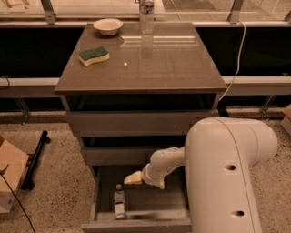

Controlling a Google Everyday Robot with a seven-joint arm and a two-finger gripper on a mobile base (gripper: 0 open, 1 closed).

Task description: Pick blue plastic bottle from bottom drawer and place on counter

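The blue plastic bottle's upper part [119, 195] sits just below its white cap. I need to move my gripper there next and close it on that part.
The bottom drawer [136, 224] is pulled open below the two drawers above it. The clear plastic bottle [119, 201] lies on its side on the drawer's dark floor near the left wall, its white cap pointing to the back. My gripper [132, 178] reaches into the drawer from the right, just above and to the right of the bottle's cap, not touching it. The counter [150, 63] is the glossy grey-brown top of the cabinet.
On the counter stand a green and yellow sponge [93, 55], a white bowl [108, 26] and another clear bottle [146, 13] at the back edge. My large white arm [227, 177] covers the drawer's right side. A cardboard box [10, 179] sits on the floor at left.
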